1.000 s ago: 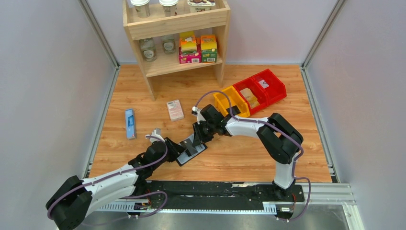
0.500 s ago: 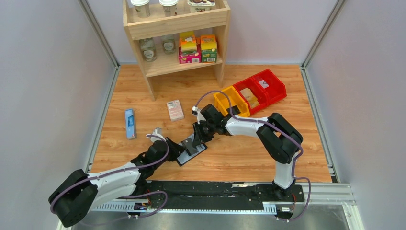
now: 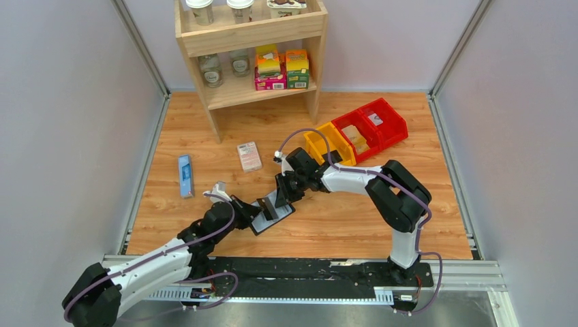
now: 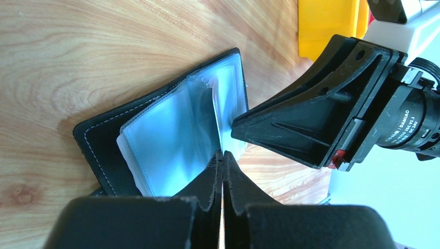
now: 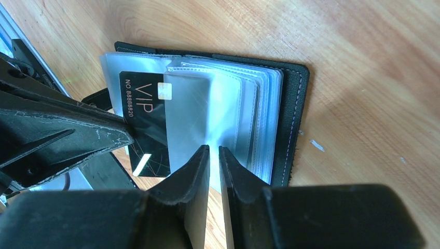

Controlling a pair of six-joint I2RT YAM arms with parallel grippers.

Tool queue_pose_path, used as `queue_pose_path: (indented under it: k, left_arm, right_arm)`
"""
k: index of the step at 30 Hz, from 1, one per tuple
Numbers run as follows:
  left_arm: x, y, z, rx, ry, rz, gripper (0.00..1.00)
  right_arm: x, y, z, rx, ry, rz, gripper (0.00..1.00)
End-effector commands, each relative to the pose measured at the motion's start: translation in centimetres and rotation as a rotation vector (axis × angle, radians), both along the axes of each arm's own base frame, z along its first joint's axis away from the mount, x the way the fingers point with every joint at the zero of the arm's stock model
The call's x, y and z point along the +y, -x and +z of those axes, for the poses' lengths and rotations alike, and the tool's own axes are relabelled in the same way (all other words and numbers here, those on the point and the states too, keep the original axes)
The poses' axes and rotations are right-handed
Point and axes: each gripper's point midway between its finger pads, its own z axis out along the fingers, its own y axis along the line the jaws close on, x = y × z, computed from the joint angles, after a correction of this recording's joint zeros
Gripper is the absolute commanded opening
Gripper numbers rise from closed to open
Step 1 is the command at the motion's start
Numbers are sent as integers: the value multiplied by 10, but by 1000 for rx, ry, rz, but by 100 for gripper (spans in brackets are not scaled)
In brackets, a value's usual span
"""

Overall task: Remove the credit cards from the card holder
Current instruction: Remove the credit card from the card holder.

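Note:
The black credit card is halfway out of its sleeve with the left gripper at the card's outer edge, so the robot should open that gripper, grip the card's exposed side (image 5: 145,116) deeper and pull.
The black card holder (image 3: 269,222) lies open on the wood floor, its clear blue-grey sleeves (image 4: 171,135) fanned up. A black credit card (image 5: 142,109) marked VIP sticks partly out of a sleeve. My left gripper (image 3: 262,206) reaches in from the left, jaws pressed together (image 4: 223,155); in the right wrist view its finger (image 5: 67,129) lies over the card's outer edge. The left wrist view shows no card face. From the far side my right gripper (image 3: 280,199) meets the holder, jaws nearly together (image 5: 214,150) with a clear sleeve page running between them.
A narrow blue box (image 3: 185,175) and a pink-and-white box (image 3: 249,156) lie to the left and behind. A wooden shelf (image 3: 249,34) with jars and cartons stands at the back. One yellow bin (image 3: 329,143) and two red bins (image 3: 371,124) sit back right.
My left jaws have closed from partly open. The left arm's elbow has swung down toward the near-left corner. The right arm and the card holder have stayed put.

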Motion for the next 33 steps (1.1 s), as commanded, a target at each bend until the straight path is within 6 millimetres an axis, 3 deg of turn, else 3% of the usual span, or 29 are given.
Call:
queue_pose_path:
  k: [1, 12, 13, 17, 33]
  left_arm:
    - [9, 5, -16, 39, -7, 37, 6]
    - [15, 5, -35, 102, -41, 77, 43]
    - [22, 12, -50, 129, -68, 81, 48]
    - [27, 13, -57, 135, -80, 99, 56]
    - [16, -3, -37, 27, -74, 69, 40]
  right_arm:
    - [-18, -1, -25, 12, 102, -33, 20]
    - [-17, 0, -26, 13, 103, -29, 20]
    - [-18, 0, -26, 13, 103, -30, 20]
    - [-18, 0, -27, 15, 101, -28, 20]
    - [-18, 1, -27, 20, 96, -27, 20]
